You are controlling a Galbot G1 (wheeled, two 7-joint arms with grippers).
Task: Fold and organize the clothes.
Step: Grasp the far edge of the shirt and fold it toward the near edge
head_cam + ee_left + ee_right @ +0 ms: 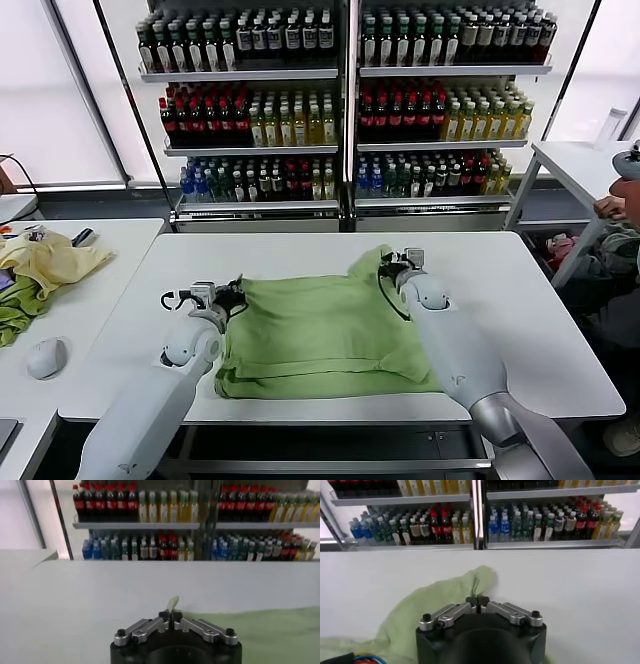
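Observation:
I will use my left gripper to put down the light green shirt's far corner on the shirt's side edge (pixel 234 333), just past its near fold, and let go.
The light green polo shirt (pixel 320 330) lies partly folded on the white table (pixel 520 320) in the head view. My left gripper (pixel 232 296) is shut on the shirt's far left corner; a pinched tip of fabric (pixel 173 602) sticks up between its jaws in the left wrist view. My right gripper (pixel 392 262) is shut on the shirt's far right corner, where the cloth bunches up. The right wrist view shows the gripper (pixel 477 600) pinching the green fabric (pixel 445 597). The collar, buttons and printed graphic are hidden.
A side table at the left holds a pale yellow garment (pixel 50 262), a darker green cloth (pixel 12 318) and a white mouse (pixel 46 357). Shelves of bottles (pixel 340 100) stand behind the table. A person (pixel 618 215) and another table are at the right.

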